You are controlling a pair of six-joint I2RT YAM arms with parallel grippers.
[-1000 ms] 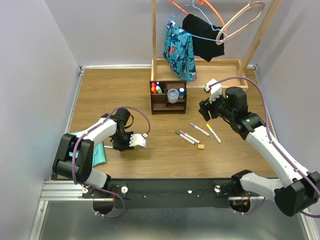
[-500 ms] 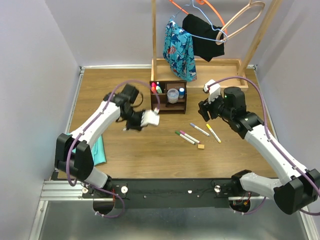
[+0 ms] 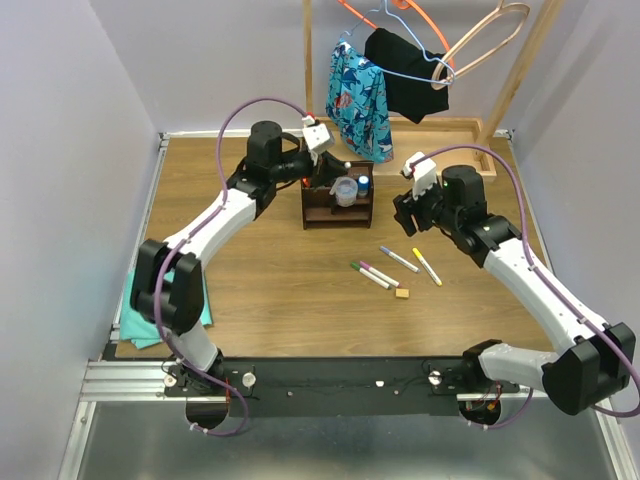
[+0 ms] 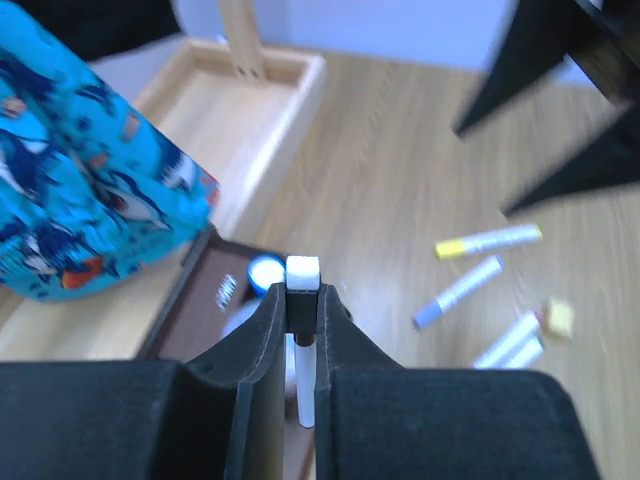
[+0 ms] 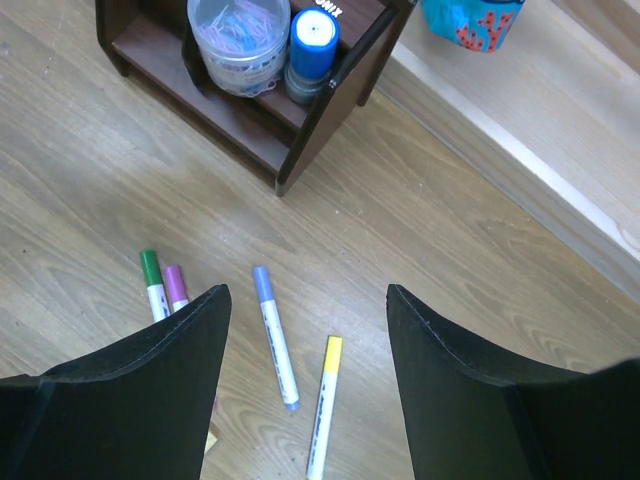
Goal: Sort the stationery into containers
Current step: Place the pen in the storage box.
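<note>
My right gripper needs to close next on the cap [image 3: 356,266] [image 5: 151,270] of the green marker, at the marker's end closer to the dark brown organizer.
My left gripper [image 3: 335,162] is shut on a thin white marker [image 4: 303,272] with a dark band, held above the dark brown organizer [image 3: 337,212]. The organizer holds highlighters [image 3: 312,178], a clear round tub [image 3: 346,190] and a blue-capped item [image 3: 363,184]. My right gripper [image 3: 405,212] is open and empty above the loose markers. On the table lie a green marker [image 5: 152,280], a purple one [image 5: 176,287], a blue one [image 5: 273,335] and a yellow one [image 5: 324,400]. A tan eraser [image 3: 402,293] lies near them.
The clothes rack's long light wooden tray [image 3: 455,135] stands behind the organizer, with a blue patterned garment [image 3: 358,100] hanging just over it. A teal folded cloth [image 3: 140,310] lies at the near left edge.
My left arm has swung from the near left of the table up to the organizer with the marker in its jaws. My right gripper has shifted slightly toward the organizer.
</note>
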